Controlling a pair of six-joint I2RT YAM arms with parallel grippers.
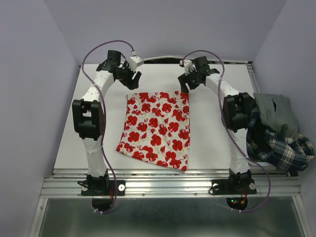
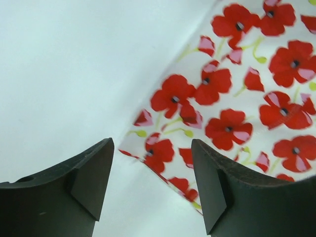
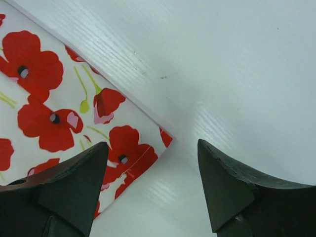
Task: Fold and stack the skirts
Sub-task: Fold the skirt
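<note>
The white skirt's near corner reaches the front rail; next my right gripper grabs its far corner (image 3: 166, 138) and helps pull it outward before folding.
The white skirt with red flower print (image 1: 157, 129) lies flat in the middle of the table. My left gripper (image 1: 133, 79) hovers open just above its far left corner (image 2: 148, 148), with nothing between the fingers. My right gripper (image 1: 187, 84) hangs open over the far right corner (image 3: 165, 138), also empty. The grey skirt (image 1: 276, 111) and the dark plaid skirt (image 1: 276, 145) lie crumpled in a heap at the table's right edge, beside the right arm.
The white table (image 1: 212, 143) ends at a metal rail (image 1: 168, 185) in front. Lilac walls close in on the left, back and right. The heap at the right partly overhangs the table edge.
</note>
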